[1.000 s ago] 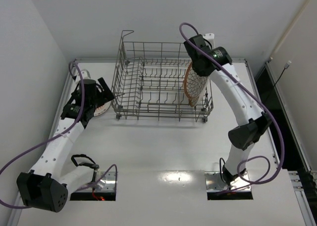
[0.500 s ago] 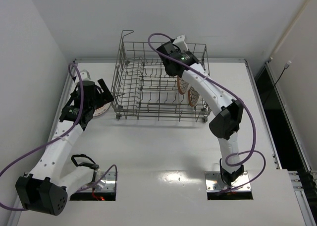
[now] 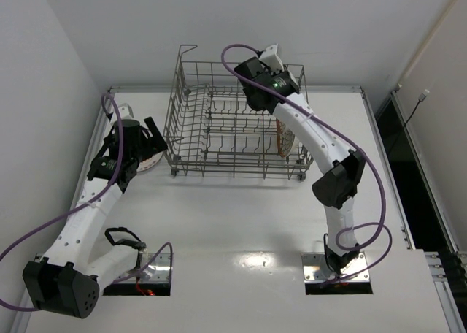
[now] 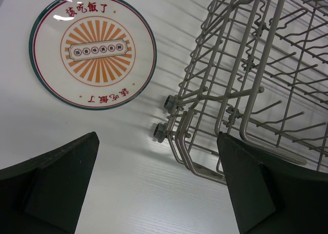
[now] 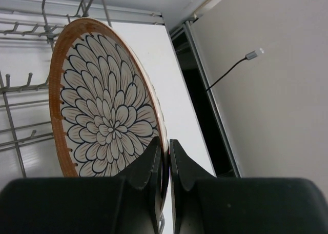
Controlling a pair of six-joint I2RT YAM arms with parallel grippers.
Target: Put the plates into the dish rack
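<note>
The brown-rimmed petal bowl will go down upright from my right gripper into the wire slots [image 3: 276,133] near the end of the dish rack closest to the dark gap beside the table.
The dish rack [image 3: 182,106] stands at the back middle of the table. My right gripper [image 5: 165,144] is shut on the rim of the brown-rimmed bowl [image 5: 102,116] with white petals. It holds that bowl upright over the rack's right end [image 3: 286,139], where my right arm mostly hides it. The white plate [image 4: 92,49] with the orange sunburst lies flat on the table, left of the rack [image 4: 246,80]. My left gripper [image 4: 157,137] hangs open above the table between this plate and the rack's corner, with nothing in it.
A white wall runs close along the table's left edge [image 3: 98,136]. A dark gap [image 3: 398,150] borders the right side. Purple cables [image 3: 44,231] loop beside both arms. The arm bases [image 3: 339,267] sit at the near edge.
My right arm has swung the petal bowl from the rack's right wall leftward and deeper over the rack. The left arm and the sunburst plate have barely moved.
</note>
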